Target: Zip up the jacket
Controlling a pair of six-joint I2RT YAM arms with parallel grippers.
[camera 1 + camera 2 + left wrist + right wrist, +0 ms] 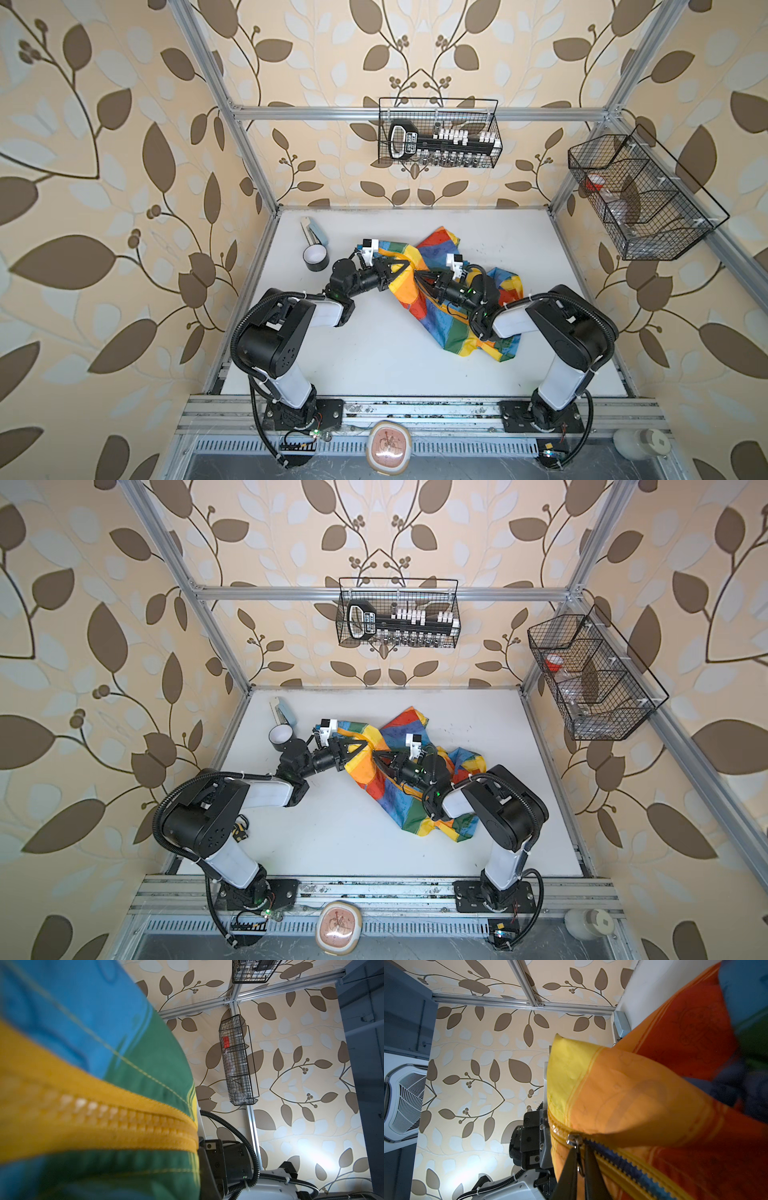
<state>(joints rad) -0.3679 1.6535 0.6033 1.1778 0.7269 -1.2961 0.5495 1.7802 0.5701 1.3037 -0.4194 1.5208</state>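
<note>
The jacket's lifted end is to go on the white table (325,291) just in front of the black cup. Next, my left gripper lets go of it there.
The rainbow-block jacket (453,316) lies crumpled on the white table (374,353) at centre right in both top views. Its front edge is lifted between my two grippers. My left gripper (410,269) is shut on the fabric by the zipper's end. In the left wrist view the jacket (83,1022) and its orange zipper (133,1118) hide those jaws. My right gripper (578,1148) faces it. Its black fingers (569,1167) are pinched on the metal pull under the slider (572,1138). Behind the slider the zipper teeth (623,1159) stand apart.
A black cup (316,257) and a pale blue and white item (313,232) sit at the table's back left. One wire basket (440,133) hangs on the back wall, another wire basket (640,195) on the right frame. Aluminium rails edge the table.
</note>
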